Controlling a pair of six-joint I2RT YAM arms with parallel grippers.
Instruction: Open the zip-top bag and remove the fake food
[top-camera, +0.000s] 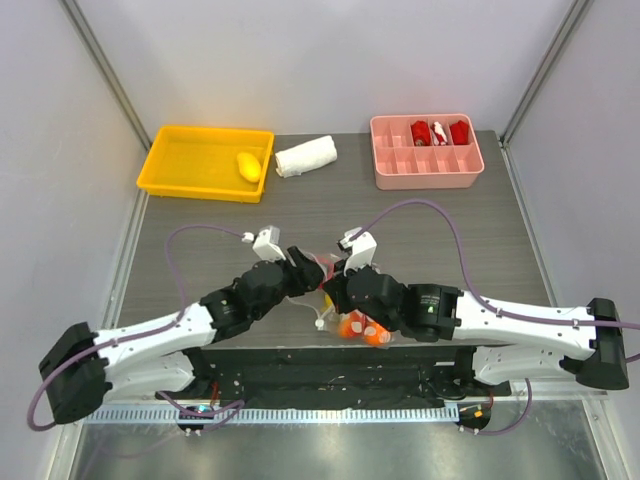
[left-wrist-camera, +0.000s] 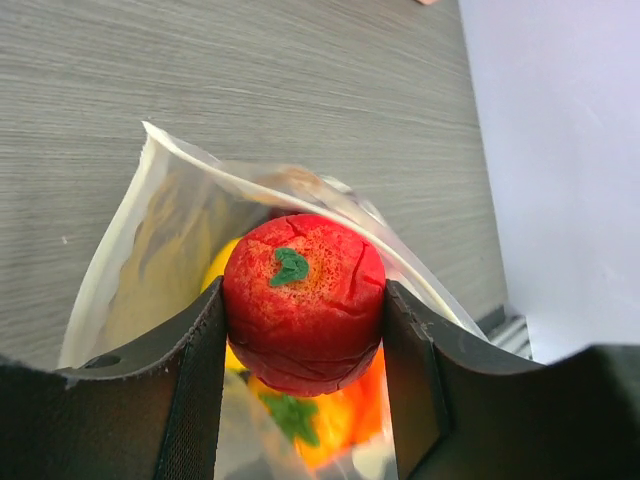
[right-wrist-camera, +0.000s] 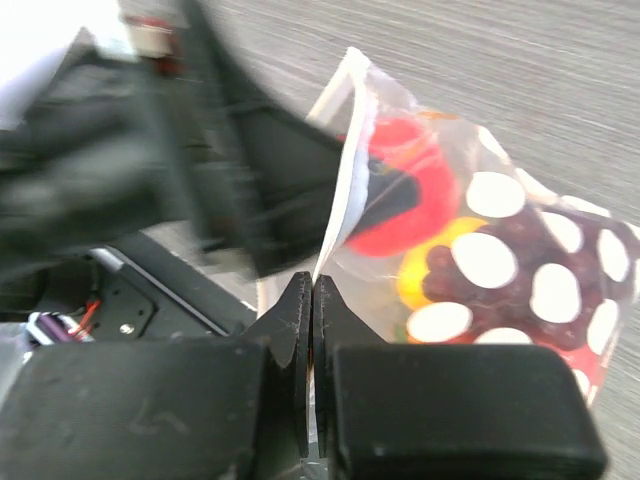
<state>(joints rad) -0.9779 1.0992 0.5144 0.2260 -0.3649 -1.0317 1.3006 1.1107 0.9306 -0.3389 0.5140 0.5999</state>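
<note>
Next, my left gripper releases the red fake fruit in the yellow tray (top-camera: 227, 171), next to the yellow fruit. The red fruit is at the bag's mouth now.
The clear polka-dot zip-top bag (right-wrist-camera: 520, 270) lies near the table's front edge, its mouth open (left-wrist-camera: 250, 190). My left gripper (left-wrist-camera: 303, 330) is shut on a red fake fruit (left-wrist-camera: 303, 300) with a green leaf, held at the bag's mouth. More fake food sits inside the bag: an orange piece (left-wrist-camera: 340, 415), a yellow piece (right-wrist-camera: 425, 265) and a purple grape bunch (right-wrist-camera: 520, 260). My right gripper (right-wrist-camera: 312, 290) is shut on the bag's rim (right-wrist-camera: 345, 190). In the top view both grippers meet over the bag (top-camera: 350, 322).
A yellow tray (top-camera: 205, 160) at the back left holds a yellow fruit (top-camera: 248, 165). A rolled white cloth (top-camera: 305, 157) lies beside it. A pink divided tray (top-camera: 425, 150) with red items stands at the back right.
</note>
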